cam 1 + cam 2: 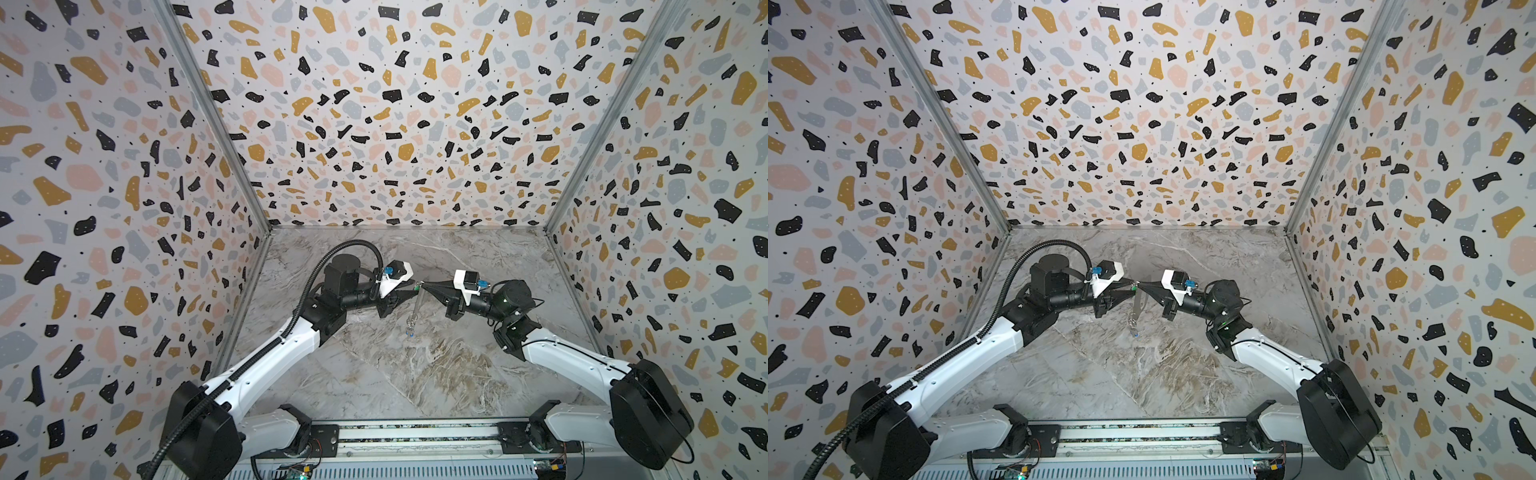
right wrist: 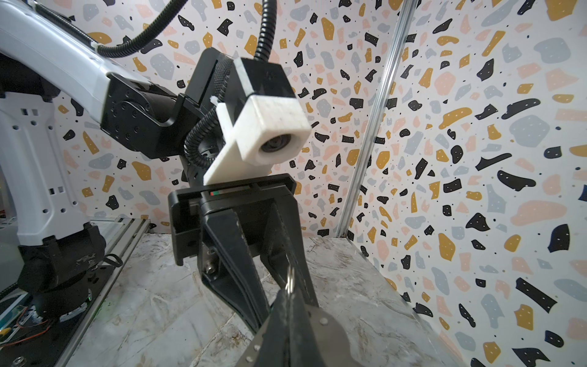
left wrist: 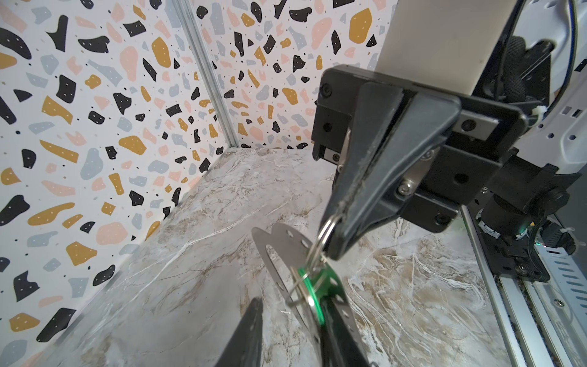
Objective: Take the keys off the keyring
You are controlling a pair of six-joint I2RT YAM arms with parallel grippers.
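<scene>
The green key and the plate's edge are both between the fingers of my left gripper, so it should back off and pinch the wire ring (image 3: pixel 320 243) before my right gripper opens.
Both grippers meet above the middle of the table, and the keyring (image 1: pixel 416 305), a flat metal plate, hangs down from them. My right gripper (image 1: pixel 423 285) is shut on a thin wire ring (image 3: pixel 327 228) at the plate's top corner; that ring pokes out of its tips (image 2: pixel 289 279). The green key (image 3: pixel 317 286) hangs on a second wire ring beside the plate (image 3: pixel 279 251). My left gripper (image 3: pixel 290 305) straddles the plate's edge and the green key, jaws apart, one finger (image 3: pixel 336 333) against the key and the other finger (image 3: pixel 247 333) clear. The blue key (image 1: pixel 410 332) dangles at the plate's lower end.
The marble table (image 1: pixel 395 374) is walled in by terrazzo-patterned panels at the back and on both sides. A metal rail (image 1: pixel 415 436) carrying both arm bases runs along the front edge. The left arm's black cable hose (image 1: pixel 316 270) loops above its wrist.
</scene>
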